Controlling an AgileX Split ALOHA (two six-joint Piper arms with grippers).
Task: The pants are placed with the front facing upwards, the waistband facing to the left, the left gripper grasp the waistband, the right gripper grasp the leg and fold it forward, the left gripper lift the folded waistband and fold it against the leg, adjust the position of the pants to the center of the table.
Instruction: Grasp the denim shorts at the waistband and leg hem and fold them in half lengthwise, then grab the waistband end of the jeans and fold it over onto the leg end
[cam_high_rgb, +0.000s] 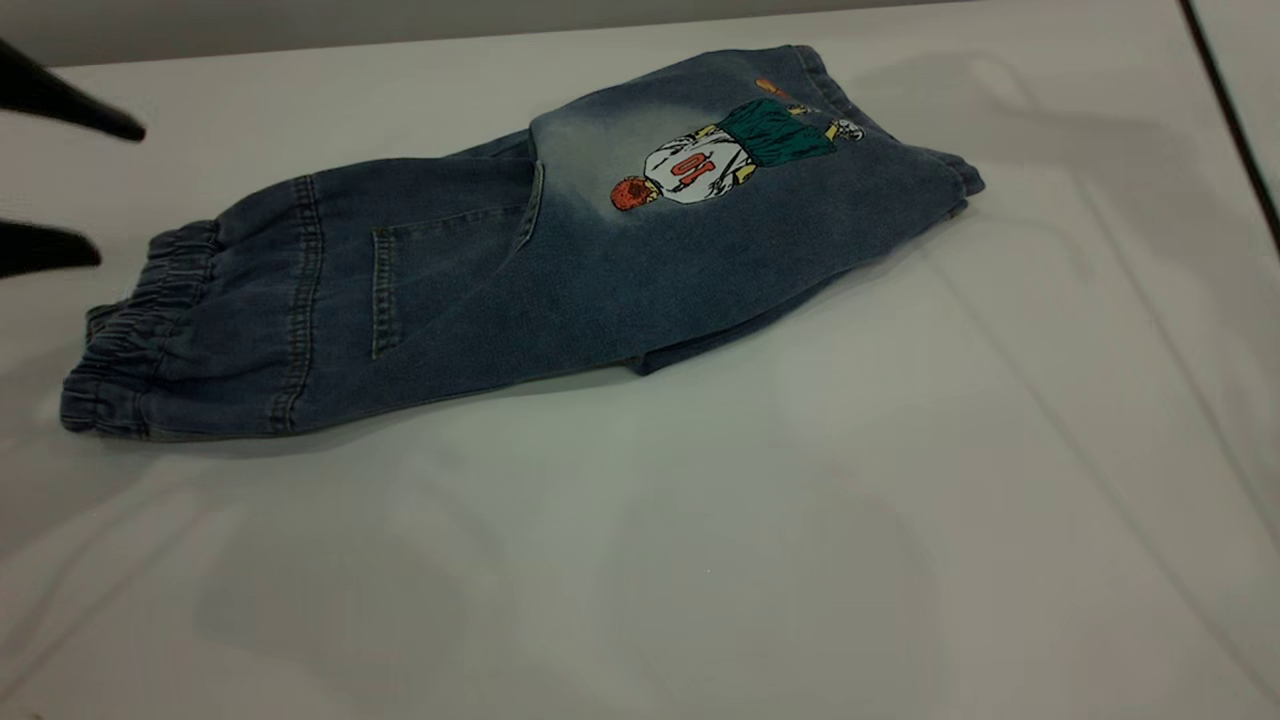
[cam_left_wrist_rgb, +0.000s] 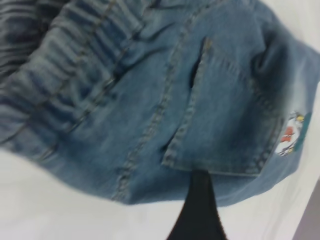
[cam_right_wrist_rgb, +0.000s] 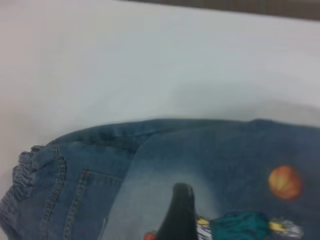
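Note:
The blue denim pants are next for my left gripper, which should go to them and close on the elastic waistband's near-side corner (cam_high_rgb: 96, 402) (cam_left_wrist_rgb: 21, 127).
The blue denim pants (cam_high_rgb: 480, 270) lie on the white table (cam_high_rgb: 700, 560), folded lengthwise. The elastic waistband (cam_high_rgb: 130, 340) points left. The leg (cam_high_rgb: 760, 190) on top shows the cartoon player numbered 10 (cam_high_rgb: 715, 160). My left gripper (cam_high_rgb: 120, 193) hangs open at the left edge, just beyond the waistband and touching no cloth; one of its black fingers (cam_left_wrist_rgb: 200, 210) shows over the back pocket (cam_left_wrist_rgb: 220, 115). My right gripper (cam_right_wrist_rgb: 222, 232) is out of the exterior view. It hovers open above the leg, with one finger (cam_right_wrist_rgb: 177, 215) beside the cartoon.
White tabletop stretches wide in front of and to the right of the pants. A dark cable (cam_high_rgb: 1235, 130) runs down the far right. The back edge (cam_high_rgb: 400, 40) meets a grey wall just behind the pants.

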